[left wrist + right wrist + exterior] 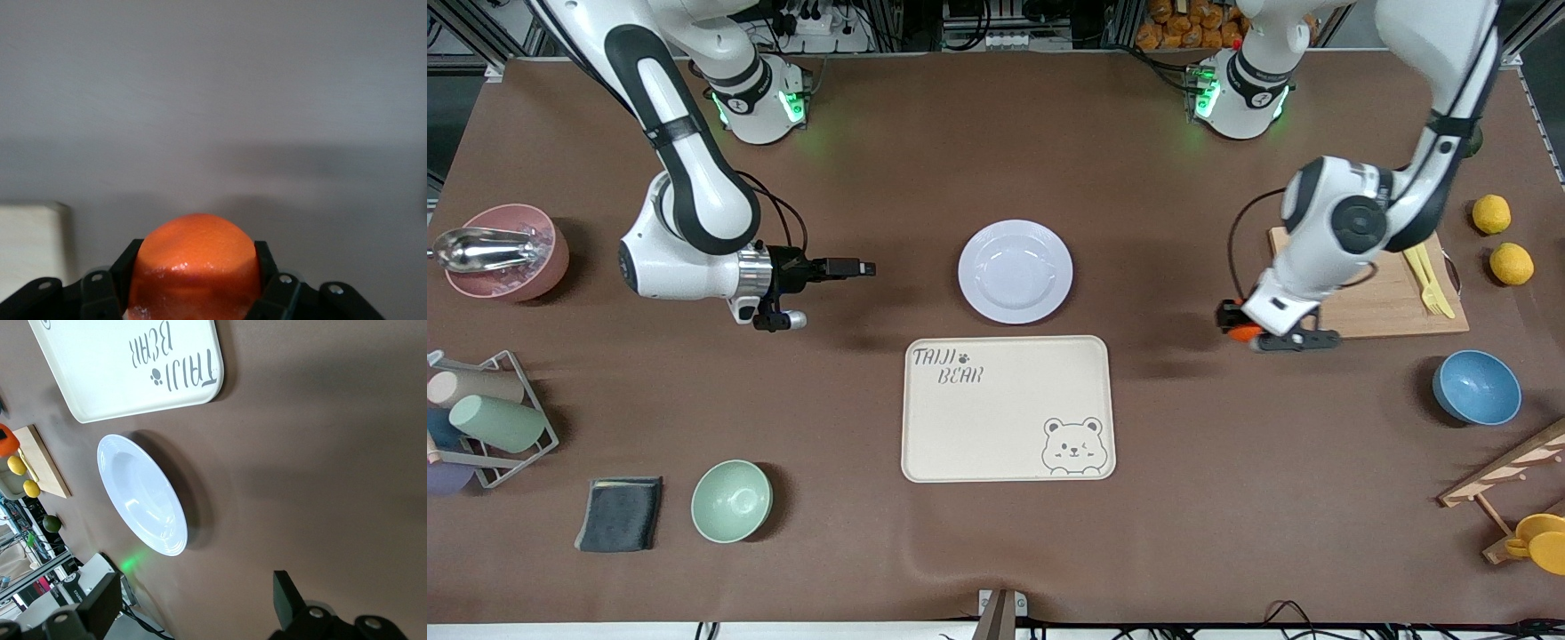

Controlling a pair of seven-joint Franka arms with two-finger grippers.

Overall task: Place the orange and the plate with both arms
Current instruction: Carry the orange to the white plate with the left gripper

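Observation:
Next, I release the orange, now just above the table between tray and cutting board, from my left gripper on the middle of the white plate point(1013, 271).
The orange point(1241, 335) is held in my left gripper point(1238, 325), which is shut on it just above the table, between the bear-printed tray point(1009, 409) and the cutting board point(1387, 298). In the left wrist view the orange point(193, 263) fills the space between the fingers point(100, 290) of the left gripper point(193, 283). The white plate point(1016, 271) lies on the table beside the tray, farther from the front camera. It also shows in the right wrist view point(141, 495). My right gripper point(855, 267) is open and empty, over bare table toward the right arm's end from the plate. In its own view the right gripper point(193, 603) holds nothing.
Two lemons point(1491, 214) lie by the cutting board. A blue bowl point(1476, 387) stands nearer the camera. At the right arm's end are a pink bowl with a metal scoop point(507, 251), a cup rack point(485, 418), a grey cloth point(620, 513) and a green bowl point(731, 500).

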